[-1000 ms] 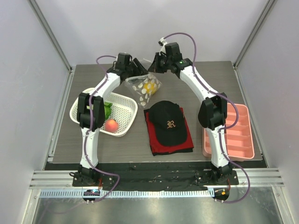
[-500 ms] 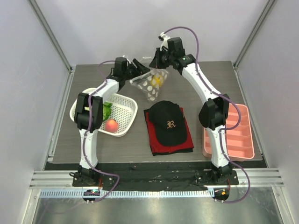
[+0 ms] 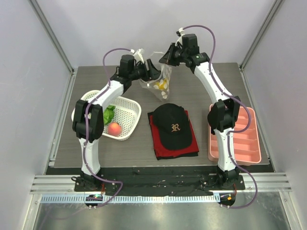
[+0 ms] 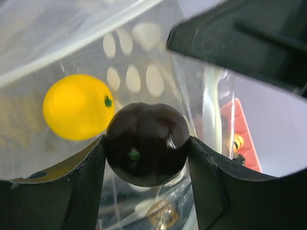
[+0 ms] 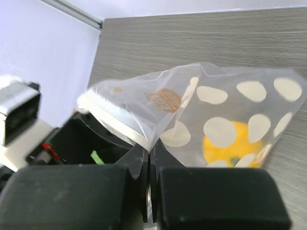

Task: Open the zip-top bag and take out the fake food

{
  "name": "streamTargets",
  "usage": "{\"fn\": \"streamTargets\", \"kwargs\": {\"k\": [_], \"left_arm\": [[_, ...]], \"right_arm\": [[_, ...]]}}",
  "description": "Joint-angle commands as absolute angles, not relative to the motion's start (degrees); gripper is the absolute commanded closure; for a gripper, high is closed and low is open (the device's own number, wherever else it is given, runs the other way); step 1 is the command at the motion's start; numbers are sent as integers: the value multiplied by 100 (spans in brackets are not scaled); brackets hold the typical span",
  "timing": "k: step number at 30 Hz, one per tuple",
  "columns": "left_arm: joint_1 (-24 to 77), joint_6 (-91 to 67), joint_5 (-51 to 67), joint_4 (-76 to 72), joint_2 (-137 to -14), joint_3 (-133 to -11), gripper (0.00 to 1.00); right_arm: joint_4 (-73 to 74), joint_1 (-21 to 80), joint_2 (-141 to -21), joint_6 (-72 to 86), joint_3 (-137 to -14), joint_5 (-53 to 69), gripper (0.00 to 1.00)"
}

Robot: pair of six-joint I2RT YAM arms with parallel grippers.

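Observation:
My left gripper needs to set the dark brown ball down in the white mesh basket (image 3: pixel 129 112), between the peach and the basket's rim nearest the bag.
The zip-top bag (image 3: pixel 161 79), clear with white dots, hangs in the air over the back of the table. My right gripper (image 3: pixel 168 56) is shut on its top edge beside the zip strip (image 5: pixel 120 125). My left gripper (image 3: pixel 152 72) reaches into the bag's mouth from the left. In the left wrist view its two fingers press both sides of a dark brown ball (image 4: pixel 146 143). A yellow citrus (image 4: pixel 76 106) lies in the bag just beyond the ball and shows through the plastic (image 5: pixel 234 143). A red-pink peach (image 3: pixel 114 128) and a leafy green vegetable (image 3: pixel 109 114) lie in the basket.
A white mesh basket (image 3: pixel 129 112) stands at the left. A black cap (image 3: pixel 171 125) rests on a folded red cloth (image 3: pixel 158 146) in the middle. A pink compartment tray (image 3: pixel 242 139) sits at the right edge.
Both arms have lifted the bag up and toward the back right. The left gripper has moved with it, drawing the ball up out of the bag's mouth.

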State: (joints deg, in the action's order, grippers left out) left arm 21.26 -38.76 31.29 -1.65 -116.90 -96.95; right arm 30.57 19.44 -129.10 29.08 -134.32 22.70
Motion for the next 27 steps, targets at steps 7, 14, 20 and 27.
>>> {"fn": "streamTargets", "kwargs": {"k": [7, 14, 20, 27], "left_arm": [[2294, -2681, 2799, 140, -10855, -9701, 100], [2215, -3977, 2168, 2721, -11617, -12308, 100], [2110, -6063, 2777, 2411, -11770, -11921, 100], [1925, -6251, 2945, 1782, -11066, -11127, 100]], "right_arm": [[2786, 1925, -12867, 3034, -13623, 2435, 99], [3050, 2135, -12595, 1715, -13491, 1777, 99], [3050, 2136, -12586, 1319, -13483, 1539, 99], [3050, 2118, -12586, 1476, -13386, 1301, 99]]}}
